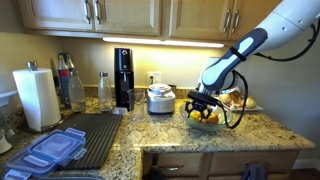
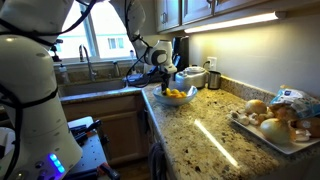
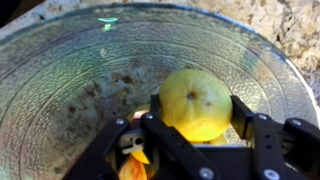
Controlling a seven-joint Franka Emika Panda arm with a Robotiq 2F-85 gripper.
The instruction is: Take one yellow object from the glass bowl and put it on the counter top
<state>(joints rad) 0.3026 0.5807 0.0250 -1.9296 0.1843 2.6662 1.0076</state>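
Observation:
I will set the yellow lemon-like fruit on the counter top beside the glass bowl (image 1: 236,120), before the white plate.
In the wrist view a bright yellow lemon-like fruit (image 3: 196,102) sits between the two black fingers of my gripper (image 3: 195,118), which are shut on its sides. It hangs over the inside of the clear glass bowl (image 3: 70,70). Orange fruit (image 3: 133,165) shows under the fingers at the bottom left. In both exterior views my gripper (image 1: 203,104) (image 2: 164,87) is down at the bowl (image 1: 205,122) (image 2: 178,99) on the speckled granite counter top (image 1: 170,130) (image 2: 200,130). The held fruit is too small to make out there.
A white plate of food (image 2: 272,128) stands on the counter. A steel cooker pot (image 1: 160,98), a black ribbed mat (image 1: 98,135) with blue lids (image 1: 50,150), a paper towel roll (image 1: 36,97) and bottles (image 1: 70,85) stand beside the bowl. A sink (image 2: 95,80) lies by the window.

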